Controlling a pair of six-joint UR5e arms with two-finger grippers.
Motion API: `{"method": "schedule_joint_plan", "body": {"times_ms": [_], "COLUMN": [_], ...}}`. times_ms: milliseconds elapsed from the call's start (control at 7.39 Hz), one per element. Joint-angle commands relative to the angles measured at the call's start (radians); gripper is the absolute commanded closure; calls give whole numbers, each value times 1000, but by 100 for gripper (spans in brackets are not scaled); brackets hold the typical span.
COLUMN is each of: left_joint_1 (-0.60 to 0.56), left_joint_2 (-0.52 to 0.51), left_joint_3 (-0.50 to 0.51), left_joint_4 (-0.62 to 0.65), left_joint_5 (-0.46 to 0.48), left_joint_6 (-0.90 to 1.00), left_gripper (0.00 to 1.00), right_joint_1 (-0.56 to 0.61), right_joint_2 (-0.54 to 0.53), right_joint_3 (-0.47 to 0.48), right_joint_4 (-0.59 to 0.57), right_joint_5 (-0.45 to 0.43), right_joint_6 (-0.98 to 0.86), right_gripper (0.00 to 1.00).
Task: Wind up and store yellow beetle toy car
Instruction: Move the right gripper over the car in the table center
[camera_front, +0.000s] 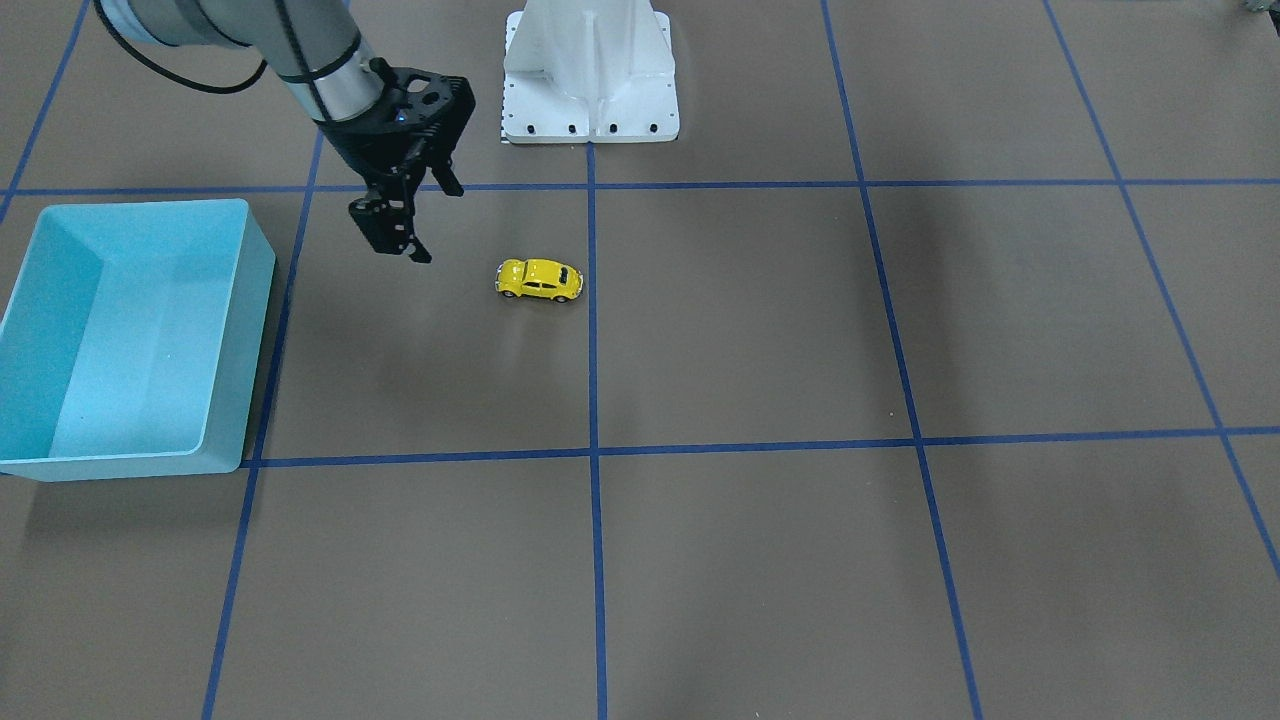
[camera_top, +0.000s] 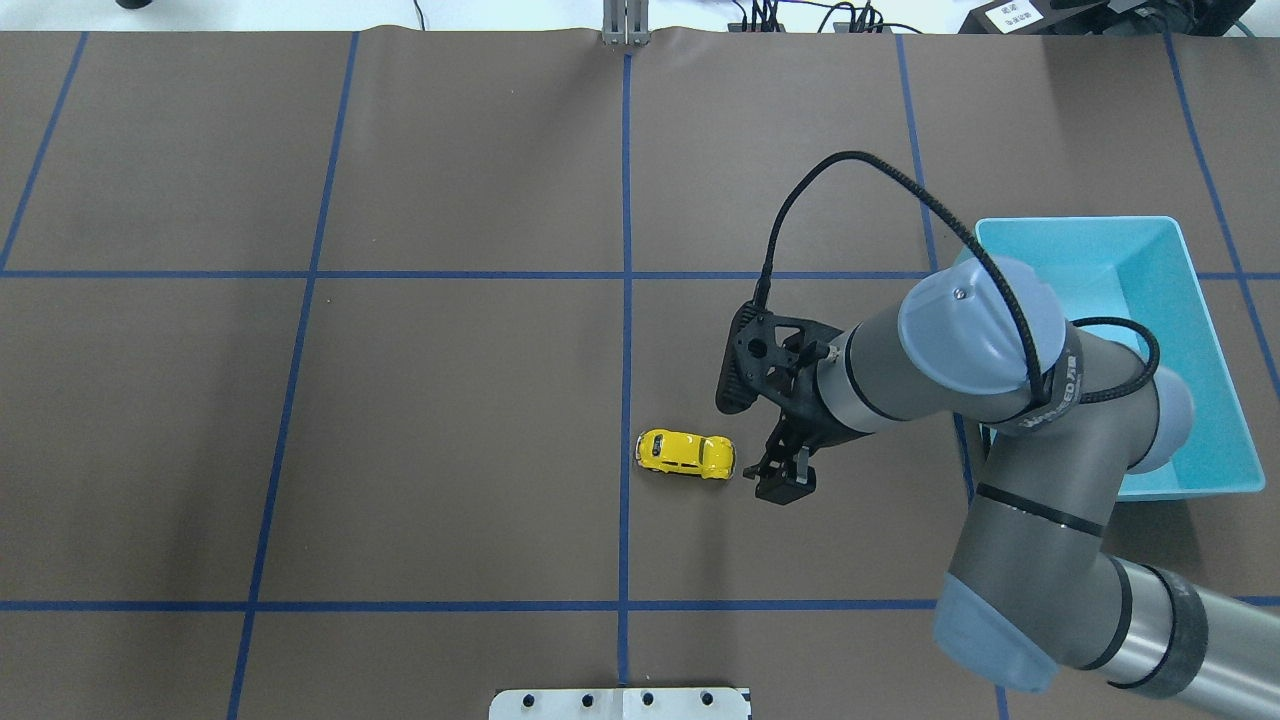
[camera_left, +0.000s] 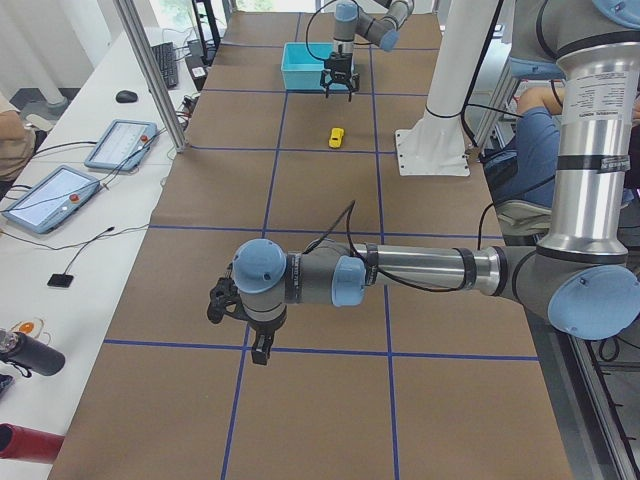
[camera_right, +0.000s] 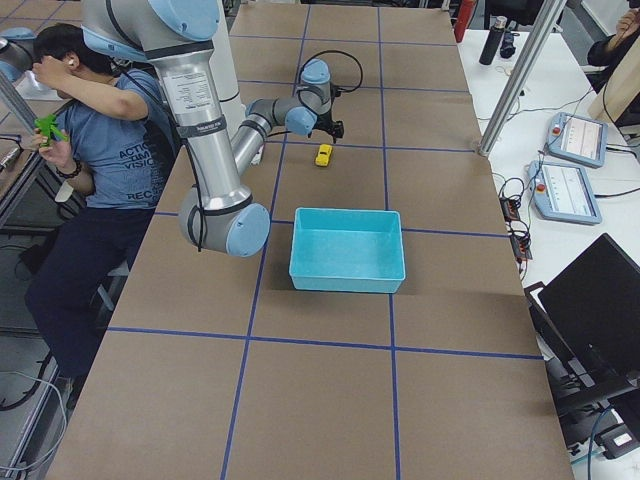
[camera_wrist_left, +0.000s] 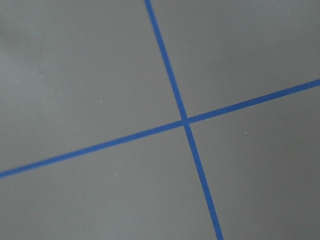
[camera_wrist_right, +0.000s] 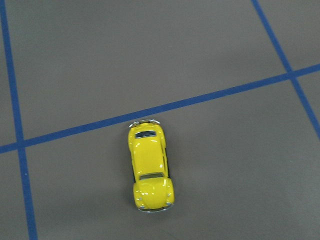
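Next, I grab the yellow beetle toy car with my right gripper by its doors (camera_front: 536, 289) (camera_wrist_right: 166, 166), around the middle of the car's body.
The yellow beetle toy car (camera_front: 539, 280) stands on its wheels on the brown table mat, close to a blue grid line. It also shows in the overhead view (camera_top: 686, 454) and the right wrist view (camera_wrist_right: 149, 167). My right gripper (camera_front: 436, 224) hangs open and empty just above the mat, a short way beside the car and not touching it (camera_top: 775, 480). The turquoise bin (camera_front: 250, 250) sits empty on the right arm's side (camera_top: 1215, 340). My left gripper (camera_left: 238, 330) shows only in the exterior left view, far from the car; I cannot tell whether it is open or shut.
The white robot base (camera_front: 590, 100) stands behind the car. Blue tape lines cross the mat. Tablets, cables and bottles lie on the side benches (camera_left: 120, 145). A seated person (camera_right: 110, 110) is beside the table.
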Motion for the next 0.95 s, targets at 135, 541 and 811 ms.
{"method": "schedule_joint_plan", "body": {"times_ms": [135, 541, 811], "left_joint_1": [-5, -11, -11], "left_joint_2": [27, 36, 45], "left_joint_3": [14, 2, 5], "left_joint_4": [2, -3, -3], "left_joint_5": [-11, 4, 6], "left_joint_6": [-31, -22, -20], "left_gripper": [0, 0, 0], "right_joint_1": [-115, -52, -25], "right_joint_2": [0, 53, 116], "right_joint_3": [-39, -117, -195], "right_joint_4": [10, 10, 10], "right_joint_5": [-77, -77, -72], "right_joint_6": [-11, -102, -113], "right_gripper": [0, 0, 0]}}
